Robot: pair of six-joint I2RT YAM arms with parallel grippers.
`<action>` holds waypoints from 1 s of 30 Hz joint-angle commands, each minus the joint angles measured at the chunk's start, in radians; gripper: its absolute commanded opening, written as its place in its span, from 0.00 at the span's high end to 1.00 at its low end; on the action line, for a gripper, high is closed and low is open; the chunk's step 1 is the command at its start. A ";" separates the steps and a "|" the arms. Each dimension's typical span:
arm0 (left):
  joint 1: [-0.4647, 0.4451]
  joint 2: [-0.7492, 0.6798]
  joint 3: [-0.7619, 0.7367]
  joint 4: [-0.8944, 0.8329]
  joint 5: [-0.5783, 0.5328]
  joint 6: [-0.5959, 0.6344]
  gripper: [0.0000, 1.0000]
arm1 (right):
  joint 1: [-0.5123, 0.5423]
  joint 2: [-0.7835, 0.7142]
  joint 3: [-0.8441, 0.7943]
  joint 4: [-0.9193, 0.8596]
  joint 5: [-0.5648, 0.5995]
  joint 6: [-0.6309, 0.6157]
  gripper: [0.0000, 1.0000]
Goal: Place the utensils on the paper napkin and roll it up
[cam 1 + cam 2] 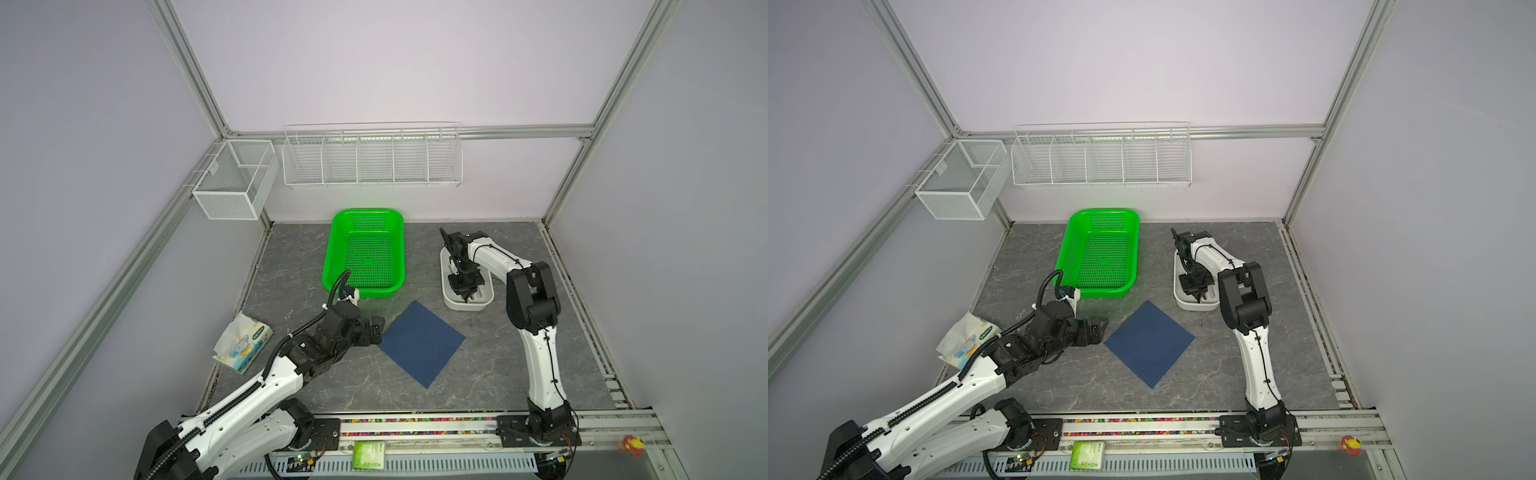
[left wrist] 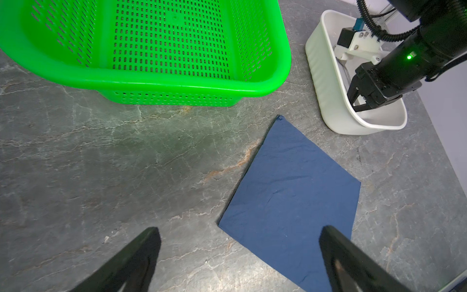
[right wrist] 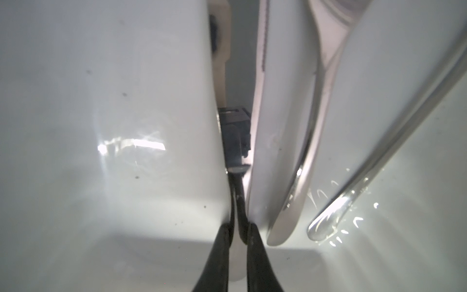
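Note:
The robot's right gripper pinches the knife near the end of its handle, so it should grip it further up toward the knife's blade (image 3: pixel 238 171) before lifting it out of the tub.
The dark blue paper napkin (image 1: pixel 422 343) (image 1: pixel 1149 343) (image 2: pixel 290 202) lies flat on the grey table, turned like a diamond, with nothing on it. My left gripper (image 1: pixel 376 330) (image 1: pixel 1096 330) (image 2: pixel 238 230) hovers open at its left corner, holding nothing. My right gripper (image 1: pixel 469 296) (image 1: pixel 1198 296) (image 3: pixel 238 227) reaches down into a white tub (image 1: pixel 446 301) (image 2: pixel 323 83) and is shut on the thin shiny handle of one utensil (image 3: pixel 237 197). Two more silver utensils (image 3: pixel 278 252) (image 3: pixel 353 189) lie beside it on the tub floor. Which piece is held cannot be told.
A green perforated basket (image 1: pixel 328 266) (image 1: pixel 1061 266) (image 2: pixel 177 83) stands behind the napkin. A white tissue pack (image 1: pixel 243 343) (image 1: pixel 965 338) lies at the left table edge. White wire racks (image 1: pixel 372 158) (image 1: pixel 235 183) hang on the walls.

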 commanded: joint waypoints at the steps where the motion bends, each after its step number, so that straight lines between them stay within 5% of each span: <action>1: 0.007 -0.003 0.028 -0.009 -0.001 0.005 0.01 | -0.006 0.010 -0.112 0.005 -0.038 -0.010 0.93; 8: 0.007 -0.028 0.010 -0.003 0.001 -0.005 0.01 | -0.006 -0.056 -0.188 0.042 -0.051 0.007 0.93; 30: 0.007 0.009 0.031 -0.002 -0.028 -0.016 0.01 | -0.005 -0.019 0.092 -0.013 -0.034 0.002 0.93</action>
